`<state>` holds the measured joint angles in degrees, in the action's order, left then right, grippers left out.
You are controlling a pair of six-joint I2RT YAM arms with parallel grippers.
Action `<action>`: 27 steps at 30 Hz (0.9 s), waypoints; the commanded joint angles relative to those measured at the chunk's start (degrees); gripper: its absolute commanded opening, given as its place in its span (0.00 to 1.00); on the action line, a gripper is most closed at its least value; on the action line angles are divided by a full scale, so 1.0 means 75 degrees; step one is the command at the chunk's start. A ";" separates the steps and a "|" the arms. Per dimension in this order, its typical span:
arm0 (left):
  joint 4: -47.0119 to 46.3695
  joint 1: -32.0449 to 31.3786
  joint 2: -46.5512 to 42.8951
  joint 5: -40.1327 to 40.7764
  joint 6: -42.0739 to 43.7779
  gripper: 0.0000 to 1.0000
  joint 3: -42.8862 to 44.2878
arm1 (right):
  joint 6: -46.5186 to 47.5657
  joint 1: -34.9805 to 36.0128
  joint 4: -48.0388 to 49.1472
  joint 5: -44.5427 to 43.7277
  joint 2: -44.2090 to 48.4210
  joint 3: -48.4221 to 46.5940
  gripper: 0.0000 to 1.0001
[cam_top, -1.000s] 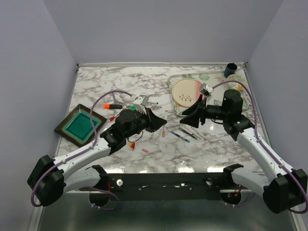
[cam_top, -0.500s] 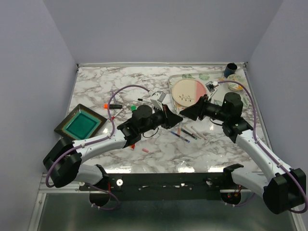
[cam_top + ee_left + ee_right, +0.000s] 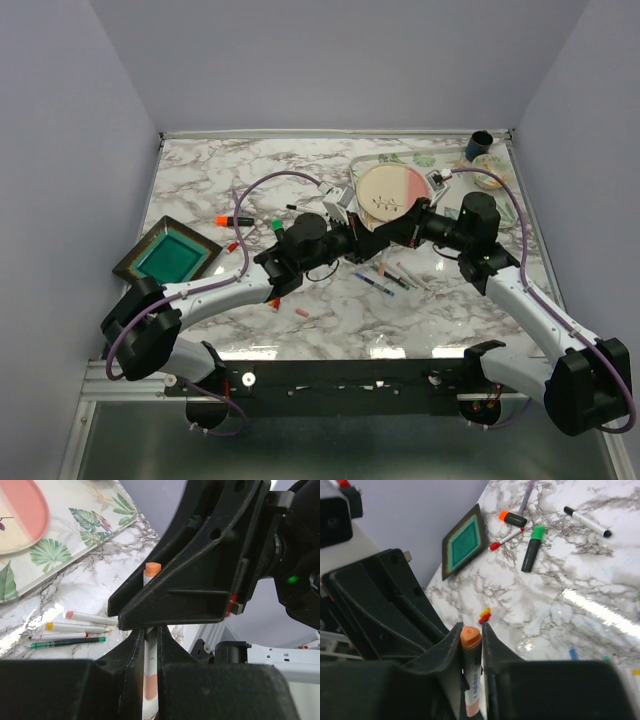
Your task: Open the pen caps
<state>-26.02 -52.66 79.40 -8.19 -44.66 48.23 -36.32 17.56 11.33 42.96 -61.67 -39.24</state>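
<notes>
My left gripper's fingers are pinching the pen's white body above its lower orange cap (image 3: 150, 686). Next, my left gripper opens, moves back down and grips that cap to pull.
My two grippers meet above the table's middle on one slim white pen with orange ends. My left gripper (image 3: 352, 242) (image 3: 150, 640) is shut on the pen's white body (image 3: 149, 665). The pen's orange end (image 3: 152, 569) sticks up behind the right gripper's finger. My right gripper (image 3: 378, 238) (image 3: 471, 640) is shut around the same pen, its orange cap (image 3: 471, 636) between the fingertips. Several slim capped pens (image 3: 385, 278) (image 3: 75, 627) lie on the marble below.
An orange-capped highlighter (image 3: 222, 219) (image 3: 504, 516), a green one (image 3: 275, 222) (image 3: 532, 547) and a black pen (image 3: 585, 521) lie left. Loose red and yellow caps (image 3: 274, 300) (image 3: 484, 614) and a pink cap (image 3: 301, 313) lie near. Green dish (image 3: 167, 259), floral tray (image 3: 362, 205), dark cup (image 3: 479, 144).
My left arm has swung right and forward with the pen. My right gripper has moved left to meet it, and both now hold the same pen.
</notes>
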 commanded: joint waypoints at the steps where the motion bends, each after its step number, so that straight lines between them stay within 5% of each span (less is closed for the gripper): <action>1: -0.0245 -0.0080 0.0242 0.0154 0.0014 0.00 0.0437 | -0.0069 0.0049 0.0457 0.0389 -0.0063 0.0170 0.04; 2: -0.0257 -0.0068 0.0242 0.0154 0.0002 0.01 0.0425 | 0.0025 0.0037 0.0446 0.0320 0.0053 0.0158 0.00; 6: -0.0187 -0.0068 -0.0050 0.0084 0.0049 0.50 -0.0018 | 0.0459 -0.0231 0.0095 0.0120 0.0265 -0.0041 0.01; 9: -0.0268 -0.0068 -0.0238 -0.0022 0.0108 0.69 -0.0545 | 0.0354 -0.0630 0.0094 0.0096 0.0301 -0.0006 0.00; 14: -0.0515 -0.0068 -0.0391 -0.0291 0.0014 0.74 -0.1051 | 0.0295 -0.0830 0.0106 0.0143 0.0289 0.0006 0.01; 27: -0.1299 -0.0185 0.0604 -0.0935 -0.0349 0.65 -0.0525 | 0.0201 -0.0924 0.0200 0.0155 0.0137 0.0112 0.01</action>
<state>-31.46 -53.12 80.58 -11.86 -46.17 41.23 -34.52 11.11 12.34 43.27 -60.31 -38.61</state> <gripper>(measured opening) 0.685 0.116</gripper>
